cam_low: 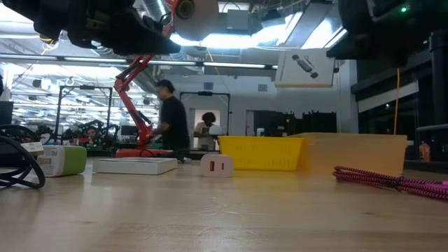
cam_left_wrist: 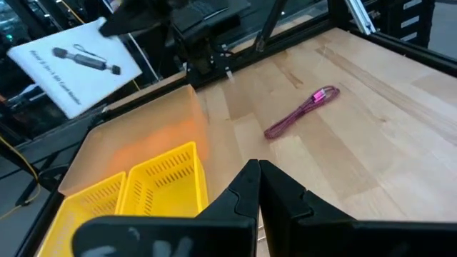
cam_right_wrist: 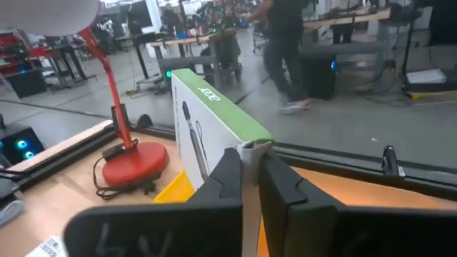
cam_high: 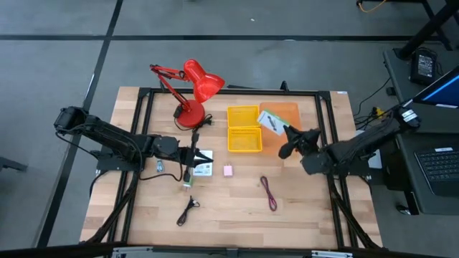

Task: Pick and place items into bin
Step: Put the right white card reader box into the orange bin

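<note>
The robot's right gripper will release the white packet, now held up over the orange bin, in the near half of the orange bin (cam_high: 276, 140), toward the yellow bin.
My right gripper (cam_high: 289, 139) is shut on a flat white printed packet with a green edge (cam_high: 271, 120), held up over the orange bin (cam_high: 287, 111). The packet also shows in the low view (cam_low: 304, 68) and the left wrist view (cam_left_wrist: 71, 61). My left gripper (cam_high: 191, 158) is shut and empty, raised above another white packet (cam_high: 203, 163) lying flat on the table. A tiny pink block (cam_high: 228, 170), a maroon cord (cam_high: 269, 192), a black cord (cam_high: 188, 210) and a small green piece (cam_high: 186, 185) lie on the table. My right gripper pinches the packet between its two fingers at its near end (cam_right_wrist: 248, 147), one finger on each flat face. The packet stands on edge with its green narrow side (cam_right_wrist: 214, 107) up. It is lifted clear, high above the orange bin (cam_low: 357, 150).
A yellow bin (cam_high: 244, 129) stands beside the orange bin at the table's far middle. A red desk lamp (cam_high: 192, 89) stands at the far left of the bins. A small white-and-green object (cam_high: 159, 167) lies by the left arm. People move in the room beyond.
</note>
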Available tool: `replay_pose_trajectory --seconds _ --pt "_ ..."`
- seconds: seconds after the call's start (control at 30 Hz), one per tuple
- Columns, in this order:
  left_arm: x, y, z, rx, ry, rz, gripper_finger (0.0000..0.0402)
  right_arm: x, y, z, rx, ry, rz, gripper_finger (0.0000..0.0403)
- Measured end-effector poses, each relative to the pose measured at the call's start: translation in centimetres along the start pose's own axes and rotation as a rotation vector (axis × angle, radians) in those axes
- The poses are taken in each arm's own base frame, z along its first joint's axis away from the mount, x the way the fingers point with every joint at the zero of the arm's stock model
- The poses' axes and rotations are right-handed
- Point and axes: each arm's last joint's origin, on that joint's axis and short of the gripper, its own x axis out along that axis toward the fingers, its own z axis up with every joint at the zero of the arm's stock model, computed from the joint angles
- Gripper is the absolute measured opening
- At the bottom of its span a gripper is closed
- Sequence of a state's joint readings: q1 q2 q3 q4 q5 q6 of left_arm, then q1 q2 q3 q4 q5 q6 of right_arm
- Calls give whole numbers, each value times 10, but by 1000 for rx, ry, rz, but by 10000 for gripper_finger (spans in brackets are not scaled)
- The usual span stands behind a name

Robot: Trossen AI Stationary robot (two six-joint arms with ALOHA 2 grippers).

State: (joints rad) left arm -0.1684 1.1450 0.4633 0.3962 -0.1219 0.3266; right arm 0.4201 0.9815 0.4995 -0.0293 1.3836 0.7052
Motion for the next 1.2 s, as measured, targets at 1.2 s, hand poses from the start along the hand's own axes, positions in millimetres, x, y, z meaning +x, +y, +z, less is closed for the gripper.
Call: replay_pose_trajectory --seconds 1.2 --pt "0 0 0 -105 4 -1 2 56 -44 60 -262 766 -5 8"
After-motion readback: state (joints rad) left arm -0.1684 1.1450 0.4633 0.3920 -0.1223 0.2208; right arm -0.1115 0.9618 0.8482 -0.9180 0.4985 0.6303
